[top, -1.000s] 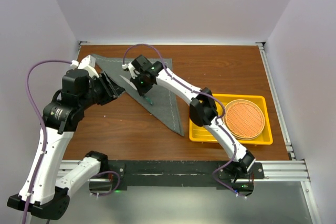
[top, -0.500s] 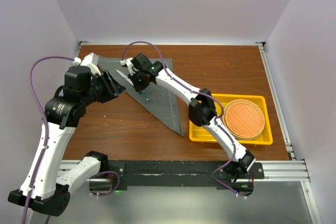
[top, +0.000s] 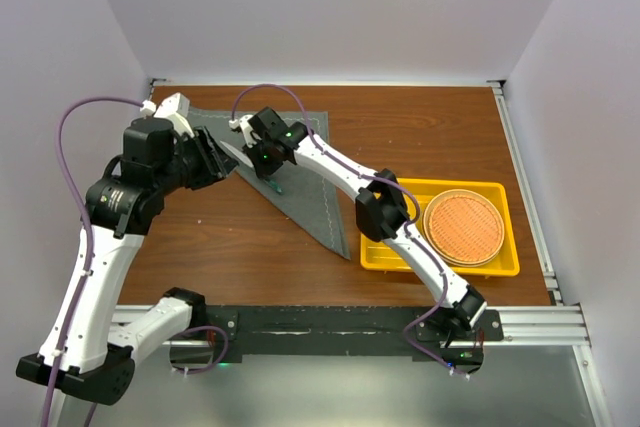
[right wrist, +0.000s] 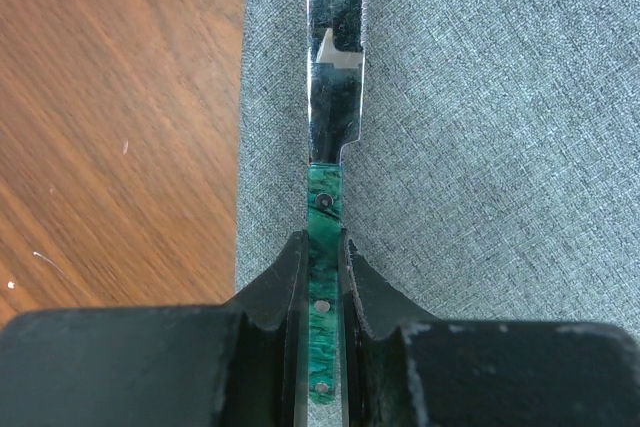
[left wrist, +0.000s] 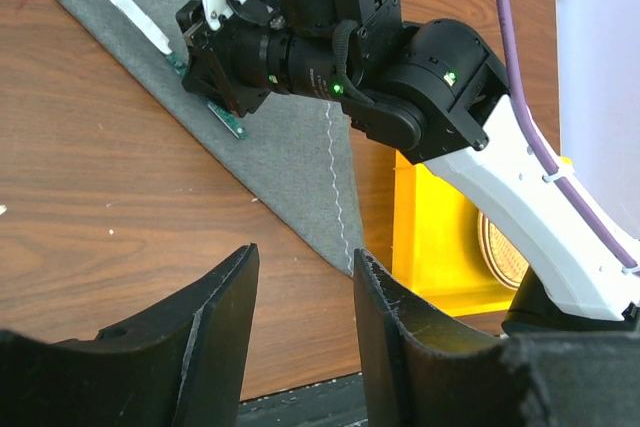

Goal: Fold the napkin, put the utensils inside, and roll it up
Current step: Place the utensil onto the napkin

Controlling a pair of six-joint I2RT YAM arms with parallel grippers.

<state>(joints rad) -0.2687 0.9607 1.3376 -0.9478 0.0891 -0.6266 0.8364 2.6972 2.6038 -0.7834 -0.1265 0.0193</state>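
Observation:
The knife will go down from my right gripper onto the grey napkin [top: 249, 173] [right wrist: 302, 152], close along the napkin's long folded edge.
The dark grey napkin [top: 312, 197] lies folded into a triangle on the wooden table, its long edge running from back left to front right. My right gripper [top: 264, 165] is over that edge, shut on the teal-green handle [right wrist: 325, 202] of a knife. The silver blade [right wrist: 335, 67] points away along the napkin [right wrist: 480, 127], just inside its edge. My left gripper [top: 222, 167] hovers beside the napkin's left edge, open with nothing between its fingers [left wrist: 225, 317]. In the left wrist view the knife [left wrist: 228, 122] and the right gripper [left wrist: 205, 77] sit over the napkin [left wrist: 290, 162].
A yellow tray [top: 385, 253] stands at the front right with a round woven orange-brown mat [top: 465, 225] in it. The tray [left wrist: 440, 237] lies close to the napkin's near corner. White walls close in the table's back and sides.
The right gripper has carried the knife a little back and left along the napkin's edge. The left arm has shifted slightly towards the back. Both grips are unchanged.

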